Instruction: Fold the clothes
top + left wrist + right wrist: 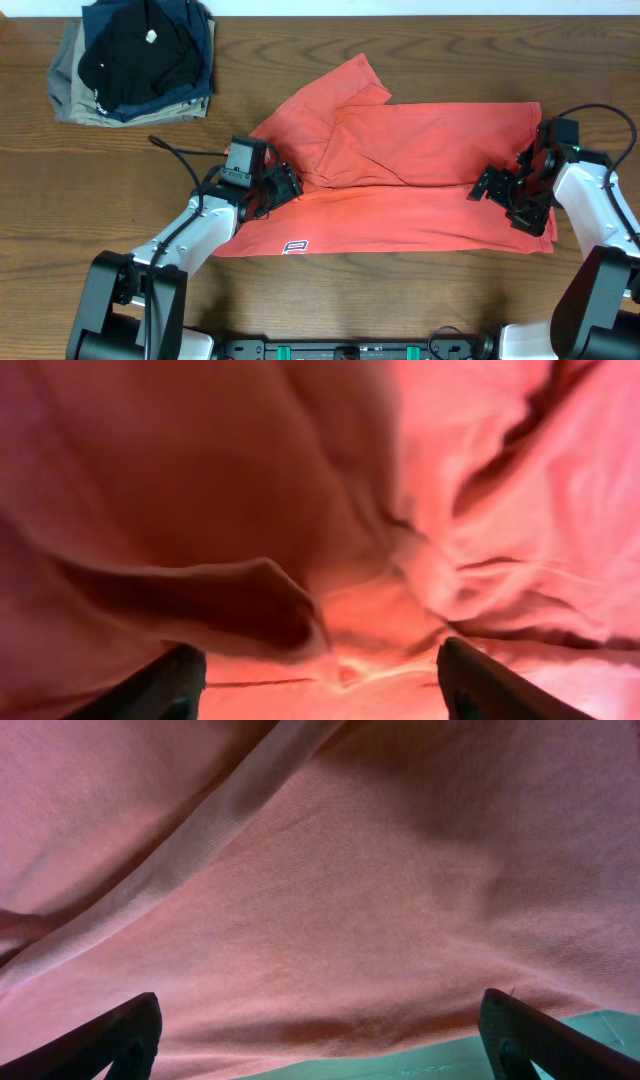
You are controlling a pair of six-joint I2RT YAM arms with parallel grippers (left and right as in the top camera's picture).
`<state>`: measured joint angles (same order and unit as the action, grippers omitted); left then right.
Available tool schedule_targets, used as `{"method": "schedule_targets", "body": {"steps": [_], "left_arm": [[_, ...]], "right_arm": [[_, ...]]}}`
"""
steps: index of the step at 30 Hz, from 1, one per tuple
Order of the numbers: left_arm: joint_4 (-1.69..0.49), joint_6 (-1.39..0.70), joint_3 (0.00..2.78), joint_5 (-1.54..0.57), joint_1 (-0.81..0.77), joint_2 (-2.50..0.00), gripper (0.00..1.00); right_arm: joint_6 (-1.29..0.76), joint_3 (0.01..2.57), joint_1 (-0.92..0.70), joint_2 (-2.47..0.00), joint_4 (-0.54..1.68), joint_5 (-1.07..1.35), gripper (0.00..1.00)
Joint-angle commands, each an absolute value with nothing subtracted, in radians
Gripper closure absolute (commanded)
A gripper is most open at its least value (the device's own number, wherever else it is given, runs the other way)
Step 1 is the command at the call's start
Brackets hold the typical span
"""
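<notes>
My left gripper should first take its raised edge (265, 585) and pull it outward, away from my base, as the folded-down layer lies rumpled over the body beneath my left gripper.
The clothes, a coral-red T-shirt (420, 150), lie across the middle of the table, with the upper part folded down over the body and one sleeve pointing to the back. A small white logo (295, 245) shows near the front hem. My left gripper (284, 186) rests on the shirt's left edge. In the left wrist view its jaws (320, 685) stand wide apart over rumpled cloth (300, 510). My right gripper (492, 188) sits over the shirt's right end. Its jaws (320, 1040) are spread wide just above the cloth's edge (330, 920), with nothing clamped.
A stack of folded dark and khaki garments (135, 60) sits at the back left corner. Bare wooden table (400, 300) runs along the front, between the arm bases. A black cable (175, 152) trails from the left arm.
</notes>
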<state>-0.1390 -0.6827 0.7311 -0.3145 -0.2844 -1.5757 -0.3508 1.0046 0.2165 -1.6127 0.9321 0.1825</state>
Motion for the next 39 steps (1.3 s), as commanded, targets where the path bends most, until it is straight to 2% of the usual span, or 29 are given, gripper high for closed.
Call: {"method": "schedule_targets", "body": {"steps": [1,9,12,15,20,21,22,26,39], "left_arm": [[-0.167,-0.714,0.739,-0.22,-0.286,-1.585,0.24],[-0.132,-0.728,0.739,-0.189,-0.286,-1.586,0.25],[-0.128,-0.728,0.739,-0.189,-0.286,-1.586,0.39],[-0.13,-0.728,0.739,-0.189,-0.286,-1.586,0.44],[-0.129,-0.728,0.739,-0.189,-0.286,-1.586,0.71],[-0.129,-0.728,0.739,-0.189,-0.286,-1.586,0.8],[-0.126,-0.728,0.739,-0.189,-0.286,-1.586,0.94],[-0.073,-0.728,0.74,-0.195,-0.286,-1.586,0.94],[0.17,-0.728,0.835,-0.145,-0.286,-1.586,0.94]], "right_arm": [[-0.336,1.018,0.207,-1.615,0.931,0.168,0.01],[-0.336,1.018,0.207,-1.615,0.929,0.168,0.01],[-0.335,1.018,0.207,-1.615,0.931,0.168,0.01],[-0.336,1.018,0.207,-1.615,0.931,0.168,0.01],[-0.335,1.018,0.207,-1.615,0.931,0.168,0.01],[-0.336,1.018,0.207,-1.615,0.93,0.168,0.01],[-0.336,1.018,0.207,-1.615,0.928,0.168,0.01],[-0.336,1.018,0.207,-1.615,0.91,0.168,0.03],[-0.336,1.018,0.207,-1.615,0.879,0.161,0.02]]}}
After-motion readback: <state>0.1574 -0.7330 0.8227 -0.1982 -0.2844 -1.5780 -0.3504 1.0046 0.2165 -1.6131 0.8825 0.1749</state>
